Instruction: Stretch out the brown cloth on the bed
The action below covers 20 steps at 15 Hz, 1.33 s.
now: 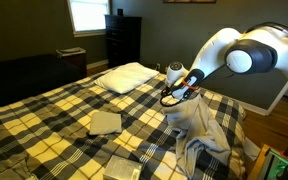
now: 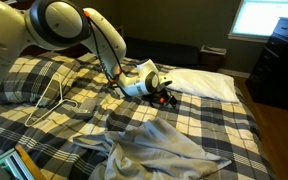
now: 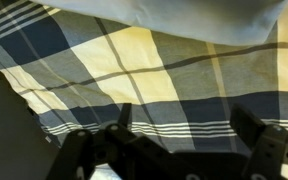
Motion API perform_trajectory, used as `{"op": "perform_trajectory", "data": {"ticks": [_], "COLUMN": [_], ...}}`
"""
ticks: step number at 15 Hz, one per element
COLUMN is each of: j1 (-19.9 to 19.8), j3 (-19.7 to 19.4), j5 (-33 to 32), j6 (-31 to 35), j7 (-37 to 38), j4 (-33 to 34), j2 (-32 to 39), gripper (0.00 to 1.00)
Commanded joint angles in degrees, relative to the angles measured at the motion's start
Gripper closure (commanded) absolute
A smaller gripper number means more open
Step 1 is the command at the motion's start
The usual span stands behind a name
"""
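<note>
The robot's gripper needs to close on the far corner of the brown cloth (image 1: 167,108) (image 3: 258,40), the one toward the white pillow, because that end of the cloth should be pulled out.
The pale brown cloth (image 1: 200,132) lies rumpled on the near part of the bed (image 1: 54,110), which has a yellow, black and white plaid cover. In both exterior views the cloth (image 2: 156,148) is spread loosely with folds. My gripper (image 1: 174,94) hovers low over the plaid cover between the cloth and the white pillow (image 1: 127,76); it also shows in an exterior view (image 2: 165,96). In the wrist view the gripper (image 3: 186,122) is open, with only bare plaid cover (image 3: 134,60) between the fingers. A pale edge, part of the brown cloth (image 3: 184,14), runs along the top.
A small folded tan cloth (image 1: 105,122) and a small pale box (image 1: 122,168) lie on the bed. A dark dresser (image 1: 123,40) stands by the window (image 1: 87,14). The pillow (image 2: 199,82) lies just beyond the gripper. A white clothes hanger lies on the cover.
</note>
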Motion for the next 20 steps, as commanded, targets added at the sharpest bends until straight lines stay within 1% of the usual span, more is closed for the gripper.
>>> {"op": "perform_trajectory", "data": {"ticks": [1,2,3,4,6,7,8,9,10,13,15,16,17,19,20], "j1": [-4.54,-5.88,-8.35,-9.48,-11.45,-11.54,-10.34,-7.90,-9.56,-8.53,-6.62,-7.05,-6.13,-4.48,-2.62], "j3": [6.42,8.43,12.03,13.84,16.65,16.90,15.75,12.69,14.58,13.38,12.48,13.47,12.95,12.04,10.05], "j5": [3.63,4.24,5.04,5.55,6.60,6.53,5.63,2.88,4.99,4.01,5.78,6.76,7.06,6.73,5.45], "j6": [-3.98,-4.97,-5.40,-6.85,-10.89,-13.06,-14.76,-13.03,-12.32,-12.36,-20.83,-23.81,-27.22,-31.07,-32.10], "j7": [-9.99,-12.79,-17.18,-19.97,-24.45,-25.78,-25.54,-23.96,-23.96,-23.85,-19.90,-19.46,-16.81,-11.50,-6.58], "j4": [2.99,3.51,3.47,3.90,4.61,4.80,4.33,3.23,3.60,3.53,7.12,8.55,10.30,13.09,14.65], "j2": [1.54,1.68,1.23,1.50,1.66,1.66,1.28,0.93,0.95,0.95,2.73,3.48,4.52,6.26,7.54], "gripper": [0.00,0.00,0.00,0.00,0.00,0.00,0.00,0.00,0.00,0.00,0.00,0.00,0.00,0.00,0.00]}}
